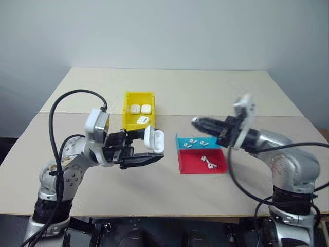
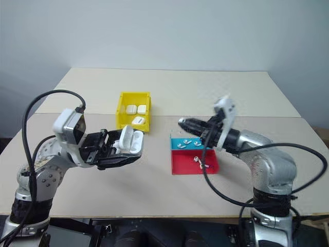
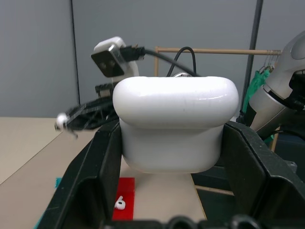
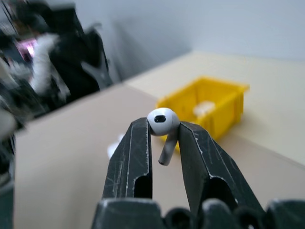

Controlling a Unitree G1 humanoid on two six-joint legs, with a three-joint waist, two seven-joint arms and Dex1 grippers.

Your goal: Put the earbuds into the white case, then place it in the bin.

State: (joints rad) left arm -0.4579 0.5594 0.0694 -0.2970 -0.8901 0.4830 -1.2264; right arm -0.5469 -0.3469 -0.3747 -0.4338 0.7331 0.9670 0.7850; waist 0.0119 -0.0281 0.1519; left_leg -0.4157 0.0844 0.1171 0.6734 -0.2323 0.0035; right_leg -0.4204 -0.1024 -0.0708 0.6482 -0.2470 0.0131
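Note:
Next, my right gripper releases the earbud inside the open white case (image 1: pixel 166 128), setting it free on the side of the case that is nearer the yellow bin.
My left gripper (image 1: pixel 154 148) is shut on the white case (image 1: pixel 156 139), held above the table in front of the bin with its lid flipped up. In the left wrist view the case (image 3: pixel 176 126) sits clamped between the two black fingers. Over the trays, my right gripper (image 1: pixel 196 122) points toward the case and is shut on one earbud (image 4: pixel 162 120), whose stem hangs between the fingertips. More earbuds (image 1: pixel 194 140) lie in the trays. The yellow bin (image 1: pixel 139 95) stands behind the case.
Three white cases (image 1: pixel 140 109) lie inside the bin. A low blue tray (image 1: pixel 180 139) and a low red tray (image 1: pixel 193 165) sit side by side under my right arm, each holding loose earbuds. The beige table extends far behind the bin.

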